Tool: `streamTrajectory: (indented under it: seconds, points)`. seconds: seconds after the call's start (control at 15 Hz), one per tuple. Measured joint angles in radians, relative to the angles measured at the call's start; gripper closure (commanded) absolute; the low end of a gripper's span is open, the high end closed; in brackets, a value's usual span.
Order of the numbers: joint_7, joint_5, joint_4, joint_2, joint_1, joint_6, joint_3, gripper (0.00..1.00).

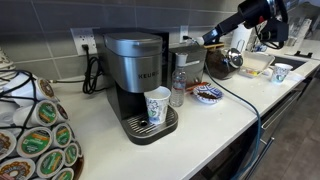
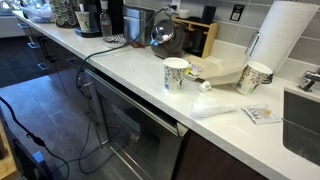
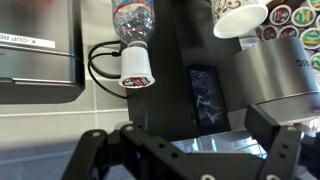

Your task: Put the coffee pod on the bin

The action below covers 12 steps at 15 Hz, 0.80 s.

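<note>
The coffee pod sits on top of the plastic bottle beside the Keurig machine. Next, my gripper closes on the sides of the coffee pod (image 1: pixel 180 71) (image 3: pixel 137 68).
Coffee pods (image 1: pixel 38 138) fill a round rack at the counter's near left; some also show at the top right corner of the wrist view (image 3: pixel 290 14). My gripper (image 1: pixel 204 42) hangs in the air behind and beside the Keurig machine (image 1: pixel 135 70), far from the rack. In the wrist view the gripper (image 3: pixel 188 150) is open and empty, with both fingers spread wide beside the machine. A steel box labelled K-CUP (image 3: pixel 35 50) sits at the left of the wrist view. I cannot tell which object is the bin.
A patterned paper cup (image 1: pixel 157 105) stands on the machine's drip tray, with a plastic bottle (image 1: pixel 178 88) beside it. A glass jar (image 1: pixel 222 62), plates and cups lie further along the counter. In an exterior view, two paper cups (image 2: pixel 176 73), a paper towel roll (image 2: pixel 283 40) and a sink appear.
</note>
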Motion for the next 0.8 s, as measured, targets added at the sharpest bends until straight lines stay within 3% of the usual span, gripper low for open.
streamTrajectory:
  seconds: [0.47, 0.8]
  points:
    - [0.285, -0.257, 0.05, 0.122, -0.015, 0.022, -0.012, 0.0]
    - [0.388, -0.351, 0.126, 0.173, -0.014, 0.022, -0.023, 0.0]
